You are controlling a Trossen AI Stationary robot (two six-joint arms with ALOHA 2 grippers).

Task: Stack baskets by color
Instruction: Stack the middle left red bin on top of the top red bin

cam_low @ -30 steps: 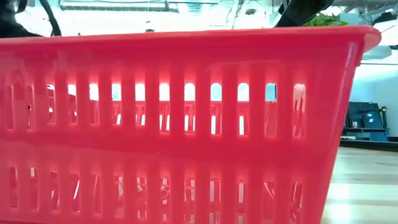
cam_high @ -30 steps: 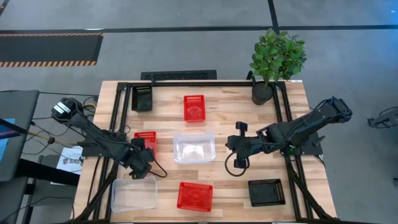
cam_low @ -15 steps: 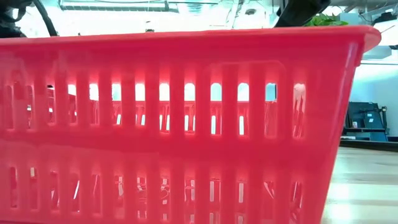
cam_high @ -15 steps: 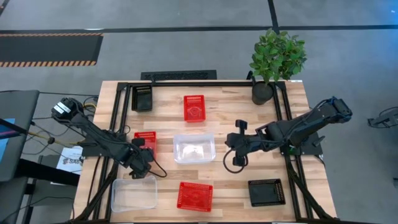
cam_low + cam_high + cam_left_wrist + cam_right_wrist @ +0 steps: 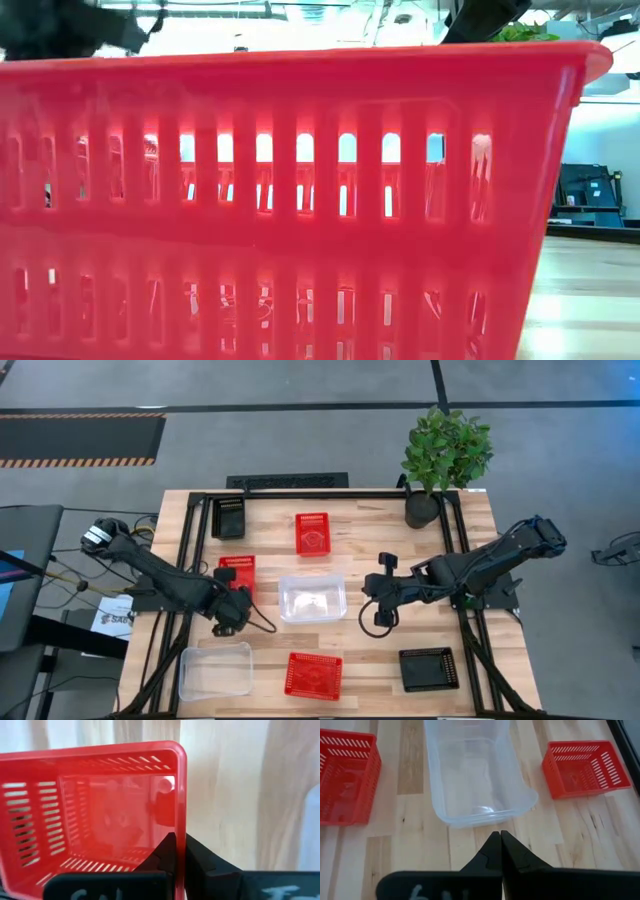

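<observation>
Next, I release the red basket with my left gripper inside the other red basket at the far middle of the table (image 5: 312,534).
A red basket (image 5: 237,572) lies left of centre, and my left gripper (image 5: 233,612) is shut on it at its near side; the left wrist view shows that red basket (image 5: 90,810) from close up. Two more red baskets sit at the far middle (image 5: 312,533) and the near middle (image 5: 313,675). One clear basket (image 5: 313,598) rests at the centre, another clear basket (image 5: 215,670) at the near left. Black baskets stand at the far left (image 5: 228,517) and near right (image 5: 429,668). My right gripper (image 5: 378,622) hovers shut just right of the centre clear basket (image 5: 475,775). My left gripper has one wall of the red basket at its rim (image 5: 179,827), one finger (image 5: 160,857) inside the basket and the other finger (image 5: 205,865) outside. The fingers come from above, pointing steeply down. Whether the basket's bottom is clear of the table, I cannot tell.
A potted green plant (image 5: 445,455) stands at the far right corner. The near red basket (image 5: 300,200) fills the low view. Dark frame rails (image 5: 455,550) run along the table's left and right sides. Bare wood (image 5: 380,540) shows between the baskets.
My left gripper has shut on the red basket's wall and risen, going a little toward the far edge. The basket has come with it and now lies farther toward the far edge than before.
</observation>
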